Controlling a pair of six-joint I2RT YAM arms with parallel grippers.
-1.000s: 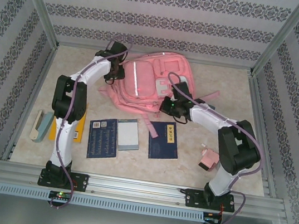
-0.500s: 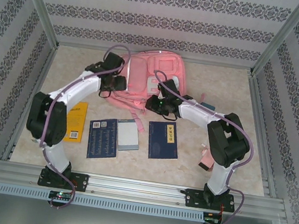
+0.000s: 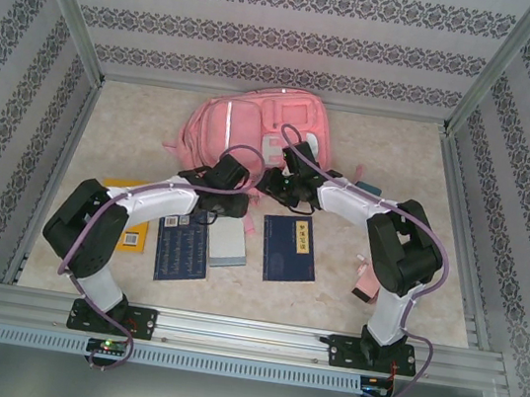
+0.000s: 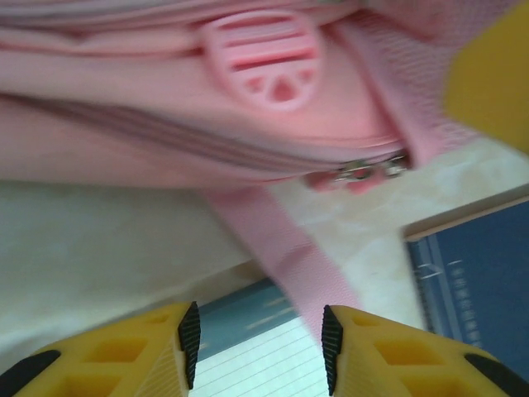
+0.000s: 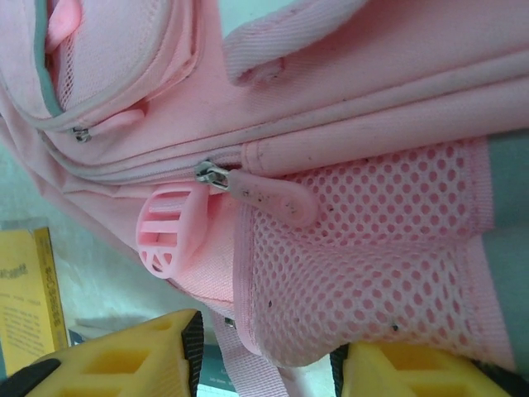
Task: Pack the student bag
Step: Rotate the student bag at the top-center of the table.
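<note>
Next, I grip the mesh side pocket, which bulges loosely between my right gripper's fingers, nearer the grey band [image 5: 499, 298], so that the bag is steady for my left gripper.
The student bag [image 3: 250, 128], a large pink backpack, lies at the back centre of the table. My left gripper [image 3: 235, 196] hovers at the bag's near edge. In the left wrist view it [image 4: 260, 347] is open over a lined notebook [image 4: 256, 368], and a loose pink strap [image 4: 285, 256] runs down close to its right pad. My right gripper [image 3: 277, 182] is at the bag's near right corner. It [image 5: 264, 360] is open, with the bag's mesh side pocket [image 5: 364, 265] bulging between the fingers. A zip pull [image 5: 273, 194] sits just above the pocket.
On the table in front of the bag lie a yellow book [image 3: 130, 223], a dark blue book [image 3: 183, 248], the pale notebook [image 3: 228, 243] and another dark blue book [image 3: 290, 247]. A small pink item [image 3: 367, 282] lies beside the right arm.
The left arm swung from the bag's left side round to its near edge. The right gripper went from shut to open. The bag shifted back and to the left.
</note>
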